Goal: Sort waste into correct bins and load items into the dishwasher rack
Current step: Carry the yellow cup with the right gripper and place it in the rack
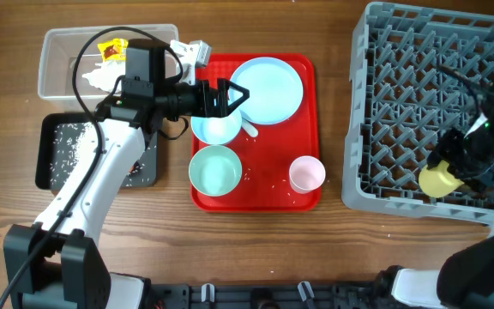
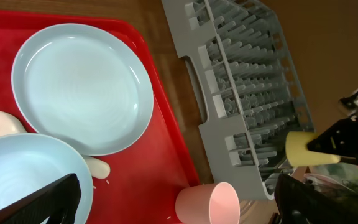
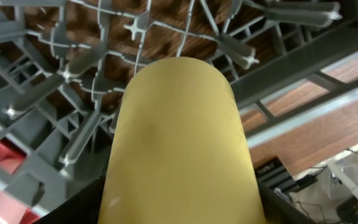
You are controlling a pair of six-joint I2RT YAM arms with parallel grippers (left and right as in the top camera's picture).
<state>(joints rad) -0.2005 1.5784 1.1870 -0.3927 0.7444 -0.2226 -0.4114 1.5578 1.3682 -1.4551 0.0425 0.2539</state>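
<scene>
I should next move my left gripper to the pink cup at the front of the tray and close it on the cup's rim (image 1: 303, 160) (image 2: 216, 188), toward the light blue plate.
My left gripper (image 1: 234, 96) is open and empty, above the red tray between a light blue bowl (image 1: 217, 130) and the light blue plate (image 1: 268, 88). The left wrist view shows the plate (image 2: 82, 87), that bowl (image 2: 23, 174) and the pink cup (image 2: 213, 202) below my open left gripper (image 2: 179, 210). A second bowl (image 1: 215, 170) and the pink cup (image 1: 306, 173) stand at the tray's front. My right gripper (image 1: 457, 165) is shut on the yellow cup (image 1: 440, 178) and holds it over the front right of the grey rack (image 1: 401, 103). The cup (image 3: 179, 143) fills the right wrist view.
The clear bin (image 1: 54, 39) at the back left holds yellow and red wrappers (image 1: 112, 51) and tissue (image 1: 95, 77). The black bin (image 1: 50, 154) holds rice (image 1: 71, 142). Loose rice grains (image 1: 268, 184) lie on the red tray (image 1: 256, 199). A white rounded object (image 2: 98, 167) lies between bowl and plate.
</scene>
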